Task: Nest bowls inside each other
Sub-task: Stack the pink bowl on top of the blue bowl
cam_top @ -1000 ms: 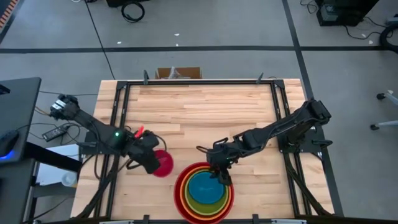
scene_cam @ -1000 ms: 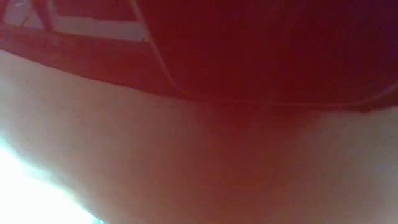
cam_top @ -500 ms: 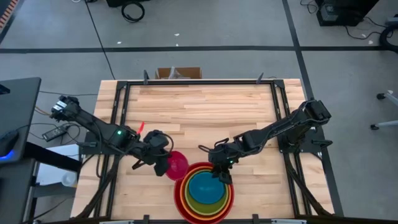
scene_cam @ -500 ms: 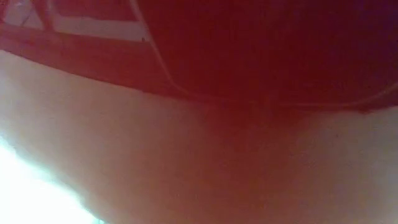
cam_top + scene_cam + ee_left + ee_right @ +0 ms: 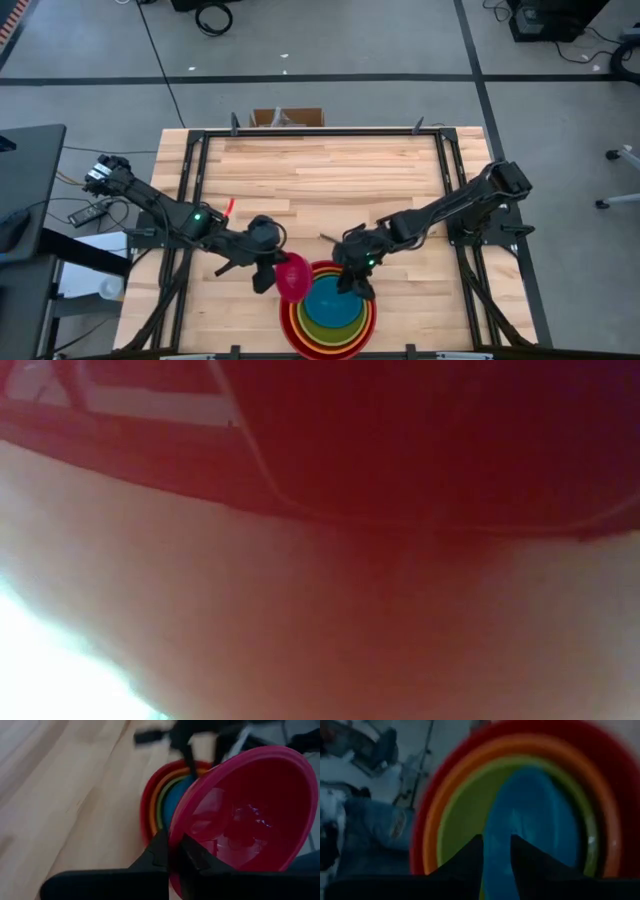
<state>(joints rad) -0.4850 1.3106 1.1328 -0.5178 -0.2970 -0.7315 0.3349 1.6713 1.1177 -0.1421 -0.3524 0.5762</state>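
Observation:
My left gripper has the magenta-pink bowl. I should let go of it with that gripper inside the blue bowl [image 5: 331,304] at the middle of the stack.
At the table's near edge stands a stack of bowls [image 5: 328,310]: red outermost, then orange, olive-green and blue [image 5: 535,825] innermost. The red wall [image 5: 400,440] fills only the upper part of the low view. My left gripper [image 5: 268,273] is shut on the magenta-pink bowl [image 5: 293,277], which hangs tilted over the stack's left rim. My right gripper [image 5: 355,287] is at the stack's far right rim, pointing down into it. Its fingers stand a little apart, one over the green bowl [image 5: 460,820] and one over the blue bowl. My left gripper pinches the magenta bowl's rim [image 5: 174,832], one finger [image 5: 159,851] outside the wall and one [image 5: 195,857] inside. The fingers come slanting down from the table's left. The bowl is lifted clear and tipped steeply, its opening turned toward the gripper. My right gripper has the blue bowl's rim [image 5: 492,827] between its fingers; whether they touch it, I cannot tell.
The wooden table top [image 5: 320,170] lies bare beyond the stack, inside a black frame. A small cardboard box [image 5: 287,117] sits at the far edge. The stack stands close to the near edge.
My left gripper has carried the magenta bowl toward the table's right, up to the stack's left rim, and has turned. The bowl, which lay flatter over the table to the left, now stands tipped above the stack's edge.

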